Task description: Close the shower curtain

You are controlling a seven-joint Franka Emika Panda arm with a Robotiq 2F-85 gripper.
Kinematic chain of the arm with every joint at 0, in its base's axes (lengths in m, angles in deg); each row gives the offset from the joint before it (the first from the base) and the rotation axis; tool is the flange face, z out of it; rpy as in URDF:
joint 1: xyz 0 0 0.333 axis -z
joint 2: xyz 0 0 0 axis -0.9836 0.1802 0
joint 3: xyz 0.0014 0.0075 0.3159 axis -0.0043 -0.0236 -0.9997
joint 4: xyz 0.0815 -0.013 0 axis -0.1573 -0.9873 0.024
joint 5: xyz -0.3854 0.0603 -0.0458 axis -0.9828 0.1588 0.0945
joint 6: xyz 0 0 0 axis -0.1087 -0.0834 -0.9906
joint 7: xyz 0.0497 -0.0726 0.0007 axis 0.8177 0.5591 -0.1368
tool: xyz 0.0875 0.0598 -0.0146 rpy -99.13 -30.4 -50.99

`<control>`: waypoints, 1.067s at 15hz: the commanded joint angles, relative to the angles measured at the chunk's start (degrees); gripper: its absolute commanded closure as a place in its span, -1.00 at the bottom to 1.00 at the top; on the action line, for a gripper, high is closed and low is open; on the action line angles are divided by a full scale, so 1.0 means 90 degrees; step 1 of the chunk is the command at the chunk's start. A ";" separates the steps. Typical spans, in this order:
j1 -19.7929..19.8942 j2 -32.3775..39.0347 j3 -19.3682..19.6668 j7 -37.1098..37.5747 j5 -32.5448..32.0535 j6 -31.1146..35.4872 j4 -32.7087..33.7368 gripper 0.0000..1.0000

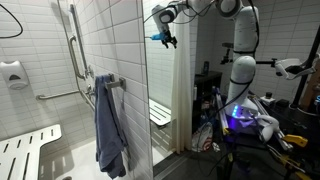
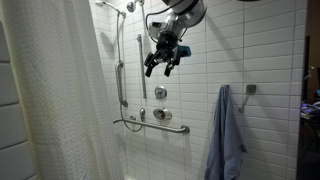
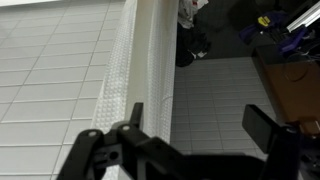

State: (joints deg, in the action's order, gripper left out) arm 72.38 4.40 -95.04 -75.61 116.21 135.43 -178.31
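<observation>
My gripper goes to the shower curtain next. It should close on the upper part of the shower curtain's edge (image 1: 176, 47) (image 3: 126, 108), on the side toward the white tiled wall.
The shower curtain (image 1: 180, 95) hangs as a cream-white gathered column beside the shower opening. In an exterior view it fills the left side as a broad textured sheet (image 2: 45, 100). My gripper (image 1: 163, 38) is high up, near the curtain's upper part and just on the shower side of it. In an exterior view the gripper (image 2: 165, 58) hangs in front of the white tiled wall. The wrist view looks down along the curtain's edge (image 3: 150, 60). My gripper (image 3: 198, 125) is open there, the left finger (image 3: 130, 115) at the fabric and nothing between the jaws.
A blue-grey towel (image 1: 108, 125) hangs on a wall hook (image 2: 228, 135). Grab bars (image 2: 122, 70) and a shower valve (image 2: 161, 93) are on the tiled wall. A fold-down white bench (image 1: 25, 150) sits low in the shower. Cluttered gear (image 1: 250, 120) surrounds the robot base.
</observation>
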 commanded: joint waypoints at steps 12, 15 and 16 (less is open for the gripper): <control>-0.0028 0.2039 -0.0811 -0.0752 0.0870 -0.0564 0.2356 -1.00; -0.0094 0.2388 -0.0963 -0.0697 0.0864 -0.0674 0.2718 -1.00; -0.0127 0.2513 -0.1015 -0.0671 0.0874 -0.0691 0.2831 -1.00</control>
State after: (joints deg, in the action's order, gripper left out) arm 71.85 22.84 -103.02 -81.97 123.20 131.43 -158.33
